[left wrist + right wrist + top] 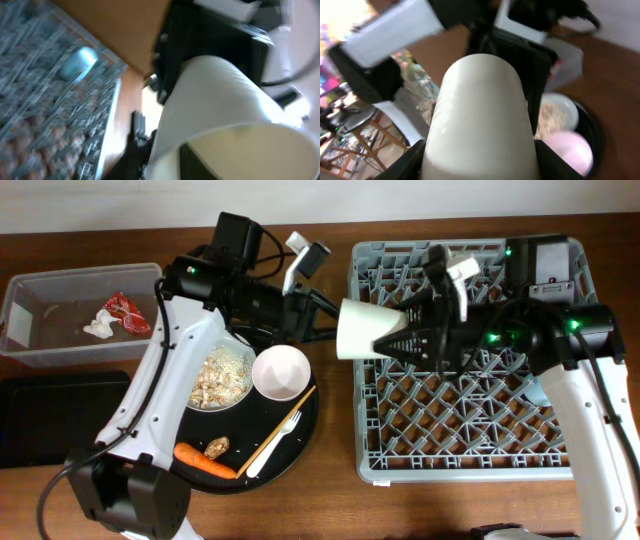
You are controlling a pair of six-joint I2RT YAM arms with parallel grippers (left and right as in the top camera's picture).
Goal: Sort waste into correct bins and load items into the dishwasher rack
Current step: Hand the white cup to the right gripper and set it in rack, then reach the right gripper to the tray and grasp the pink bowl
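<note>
The robot's right gripper will release the cream-white cup in the dishwasher rack between the light blue cup and the rack's near corner (586,424).
The cream-white cup (362,328) hangs on its side over the gap between the round tray and the dishwasher rack (460,430), its mouth toward the left. My right gripper (388,338) is shut on its body, with a black finger (402,165) pressed on each side of the cup (480,120). My left gripper (333,320) straddles the rim of the cup (225,100), one finger (192,162) inside and one outside. Its jaws stand slightly apart from the wall, so it is open. A light blue cup (79,63) lies in the rack (40,100).
A round black tray (305,448) holds a shallow bowl of food scraps (222,375), a smaller white bowl (282,372), a fork (280,435), a carrot (205,462) and a brown lump (217,446). The clear tub (60,290) holds the wrapper (128,312) and paper scrap (100,327). A black tray (50,420) lies front left.
</note>
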